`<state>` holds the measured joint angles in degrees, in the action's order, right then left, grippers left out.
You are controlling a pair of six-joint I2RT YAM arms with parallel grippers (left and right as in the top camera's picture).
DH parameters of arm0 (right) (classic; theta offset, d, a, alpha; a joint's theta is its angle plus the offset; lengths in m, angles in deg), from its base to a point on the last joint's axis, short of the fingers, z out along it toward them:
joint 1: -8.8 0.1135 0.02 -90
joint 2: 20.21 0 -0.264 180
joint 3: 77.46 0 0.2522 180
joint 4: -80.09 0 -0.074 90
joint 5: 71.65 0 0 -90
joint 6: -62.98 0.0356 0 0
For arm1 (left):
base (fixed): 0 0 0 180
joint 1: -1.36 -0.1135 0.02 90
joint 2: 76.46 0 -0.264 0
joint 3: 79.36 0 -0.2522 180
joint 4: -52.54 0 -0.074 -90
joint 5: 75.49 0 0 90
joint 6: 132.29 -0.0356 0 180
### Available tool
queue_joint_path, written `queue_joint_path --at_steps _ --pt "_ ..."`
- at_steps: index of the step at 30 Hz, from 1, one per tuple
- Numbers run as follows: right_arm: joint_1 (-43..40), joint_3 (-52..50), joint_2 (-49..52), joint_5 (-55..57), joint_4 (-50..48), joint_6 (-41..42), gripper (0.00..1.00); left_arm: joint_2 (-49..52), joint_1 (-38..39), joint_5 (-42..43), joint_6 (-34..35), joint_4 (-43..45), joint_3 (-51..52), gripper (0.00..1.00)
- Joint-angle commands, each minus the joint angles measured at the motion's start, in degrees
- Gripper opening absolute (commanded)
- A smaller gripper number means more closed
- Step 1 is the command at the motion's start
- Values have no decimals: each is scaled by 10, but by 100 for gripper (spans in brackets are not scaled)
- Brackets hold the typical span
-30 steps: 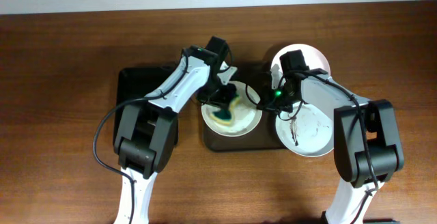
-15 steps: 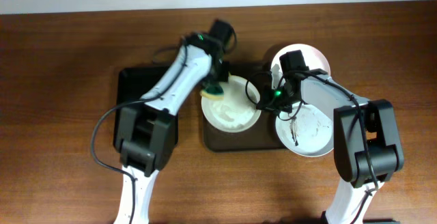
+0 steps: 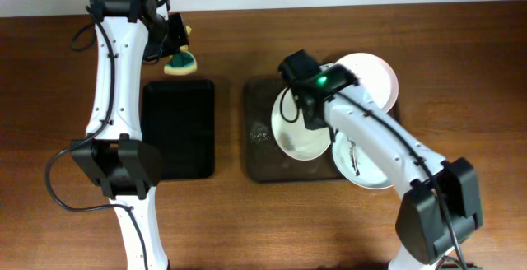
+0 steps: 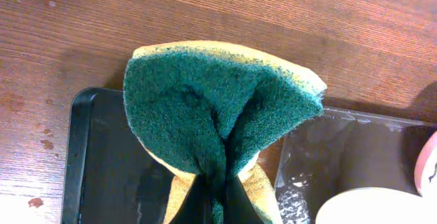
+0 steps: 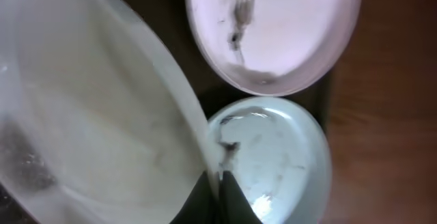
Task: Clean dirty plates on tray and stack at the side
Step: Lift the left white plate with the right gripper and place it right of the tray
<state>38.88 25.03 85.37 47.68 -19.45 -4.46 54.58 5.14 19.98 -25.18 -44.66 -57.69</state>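
The robot's right gripper should release the wiped white plate on the bare wooden table (image 3: 452, 112) just beyond the two smeared plates.
My left gripper (image 3: 174, 49) is shut on a folded green and yellow cloth (image 3: 180, 62) and holds it above the table behind the black tray; the left wrist view shows the cloth (image 4: 218, 108) pinched in the jaws (image 4: 212, 207). My right gripper (image 3: 308, 110) is shut on the rim of a wiped white plate (image 3: 296, 134), held tilted over the brown tray (image 3: 257, 142). In the right wrist view, that plate (image 5: 89, 115) fills the left side, its rim between my fingers (image 5: 218, 186). Two smeared plates (image 5: 273, 26) (image 5: 273, 156) lie beyond it; overhead they are at the right (image 3: 375, 74) (image 3: 366, 161).
A smaller black tray (image 3: 179, 130) lies left of the brown tray, below the cloth. Wet specks mark the brown tray's left part (image 3: 262, 134). Wooden table (image 3: 66, 138) surrounds both trays; a pale wall runs along the far edge.
My left arm lifted the cloth off the wiped plate and swung it far back and left. My right gripper moved up and now holds that plate tilted by its rim.
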Motion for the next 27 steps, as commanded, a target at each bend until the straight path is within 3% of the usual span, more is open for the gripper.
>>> queue_joint_path --at_steps 1,7,14,16,19,22,25,27 --pt "61 14 -9 188 38 95 4 -4 0 12 -9 5 -10 0" --pt "127 23 -9 350 85 157 4 -4 1 12 -9 8 -10 0" --pt "126 28 -11 353 90 197 4 -4 1 12 -9 9 -10 0" --pt "107 40 -16 287 87 208 4 -4 3 12 -9 9 -10 0" --pt "0 76 -47 85 51 94 4 -4 17 12 -9 11 -10 0" --pt "-212 83 -87 -204 5 -37 4 -4 31 12 -9 19 -10 0" --pt "-417 83 -87 -327 3 -74 4 -4 35 12 -9 24 -10 0" --pt "-523 83 -84 -337 -4 -74 4 -4 35 12 -9 24 -10 0"
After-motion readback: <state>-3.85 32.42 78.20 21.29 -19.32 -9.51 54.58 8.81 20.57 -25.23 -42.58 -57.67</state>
